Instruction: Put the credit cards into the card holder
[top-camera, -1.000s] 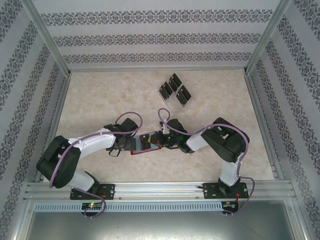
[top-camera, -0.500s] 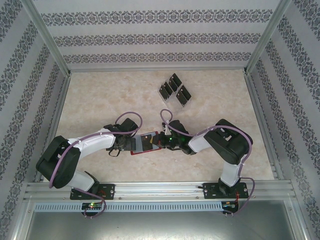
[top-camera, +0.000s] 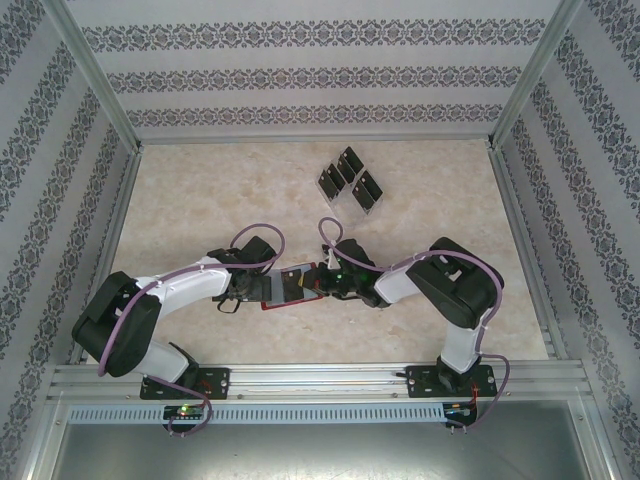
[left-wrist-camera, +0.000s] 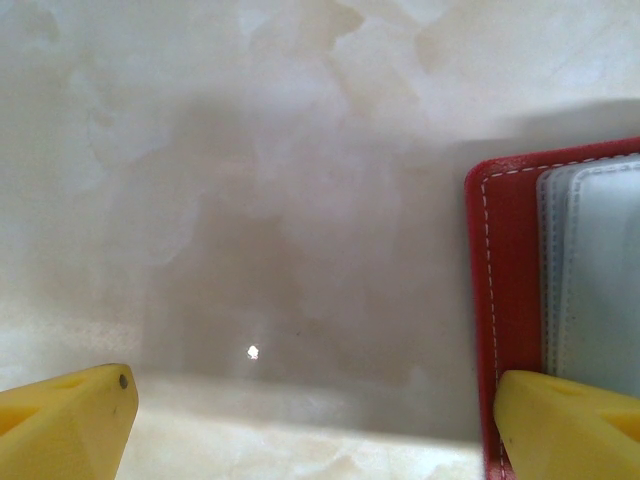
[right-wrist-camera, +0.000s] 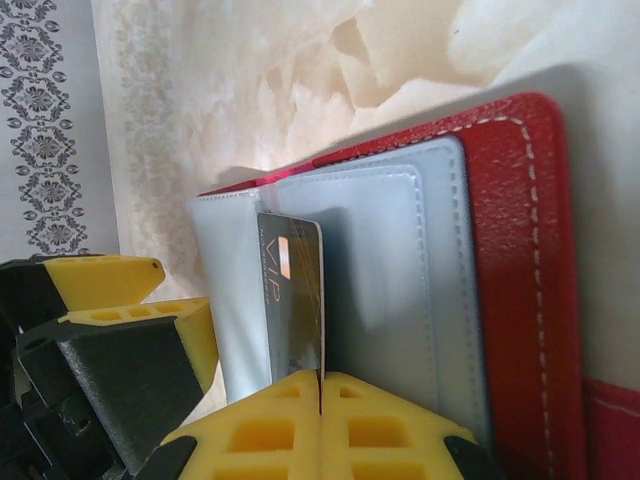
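Observation:
Next, my right gripper lets go of the credit card marked VIP in the grey pocket (top-camera: 281, 287) (right-wrist-camera: 264, 300) nearest my left gripper.
The red card holder (top-camera: 290, 288) lies open on the table between the two arms, its grey pockets (right-wrist-camera: 400, 270) facing up. My right gripper (right-wrist-camera: 322, 385) is shut on a black credit card (right-wrist-camera: 295, 300) marked VIP. The card stands on edge over the grey pockets, near the holder's middle. My left gripper (left-wrist-camera: 315, 420) is open and low over the table. One of its fingers (left-wrist-camera: 565, 425) rests on the holder's red edge (left-wrist-camera: 505, 270); the other finger (left-wrist-camera: 65, 420) is over bare table. In the top view the left gripper (top-camera: 262, 288) and right gripper (top-camera: 322, 282) face each other across the holder.
A clear plastic rack (top-camera: 350, 183) holding several more black cards stands at the back middle of the marble-patterned table (top-camera: 200, 200). Patterned walls and metal rails enclose the table on the left, right and far sides.
The right arm's elbow swayed slightly to the right. The held card, the holder and the left gripper are where they were.

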